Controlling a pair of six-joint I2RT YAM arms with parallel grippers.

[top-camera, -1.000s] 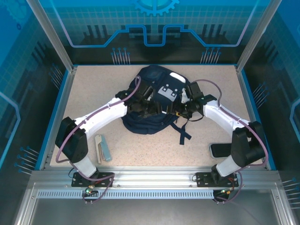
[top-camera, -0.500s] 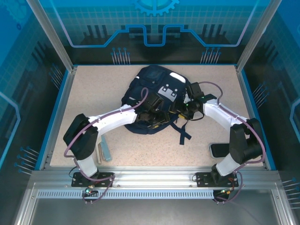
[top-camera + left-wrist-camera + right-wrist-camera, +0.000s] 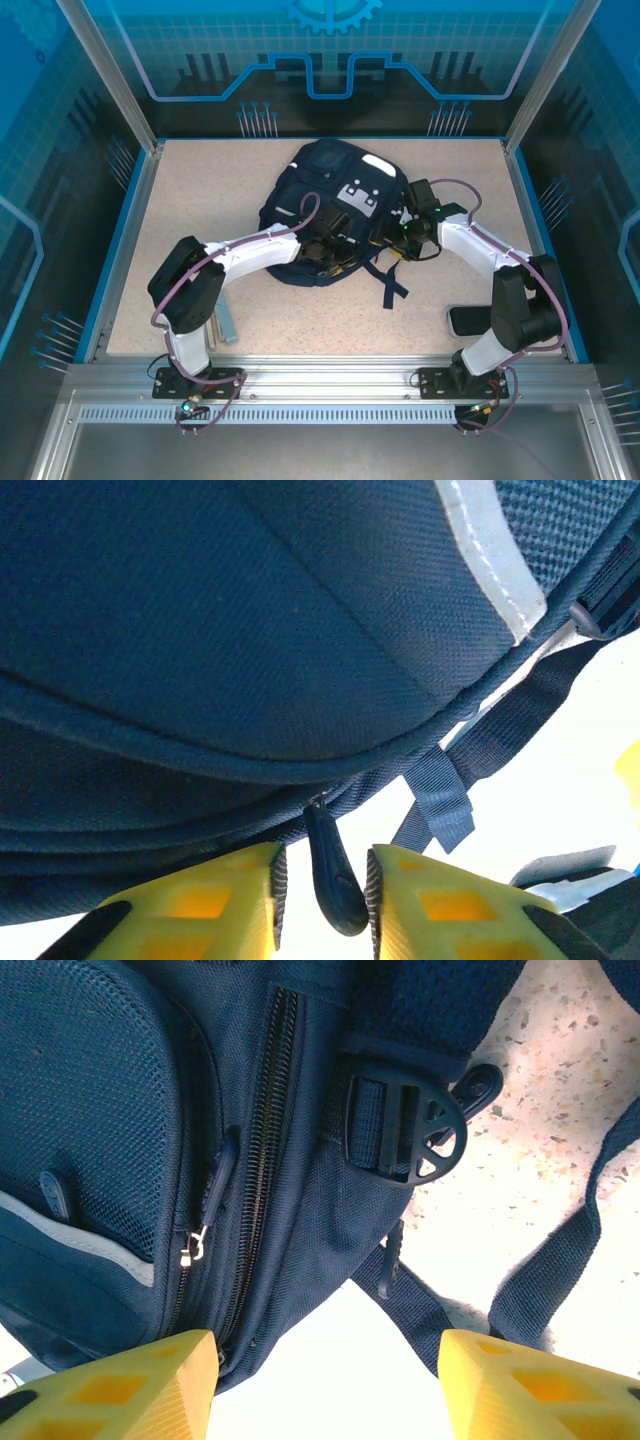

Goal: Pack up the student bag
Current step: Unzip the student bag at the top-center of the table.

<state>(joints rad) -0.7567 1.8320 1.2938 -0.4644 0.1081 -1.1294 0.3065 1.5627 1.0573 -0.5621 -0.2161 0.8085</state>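
I need to use my right gripper to pinch the zipped edge [image 3: 238, 1340] and hold it still, because my left gripper is on either side of the zipper pull while the bag's side lies loose.
The student bag [image 3: 330, 195] is a large dark navy backpack lying flat in the middle of the table, with a white-grey patch [image 3: 360, 195] near its top. My left gripper [image 3: 335, 258] is at the bag's near edge. In the left wrist view its yellow fingers [image 3: 240, 900] flank a black zipper pull [image 3: 333, 870]. The pull touches the right pad and a thin gap shows on the left, so the gripper [image 3: 322, 880] is still open. My right gripper [image 3: 385, 235] stands wide open [image 3: 328, 1380] at the bag's right side, close to a zip [image 3: 262, 1140] and a black buckle [image 3: 405, 1130], holding nothing.
A dark strap [image 3: 390, 285] trails from the bag toward the front. A flat pale blue-grey item [image 3: 225, 322] lies near the front left, partly behind my left arm. A dark flat object [image 3: 468, 320] lies at the front right by my right arm's base.
My left arm has folded and swung right along the bag's near edge, and its jaws have narrowed round the zipper pull. The right gripper has edged slightly right and stayed open.
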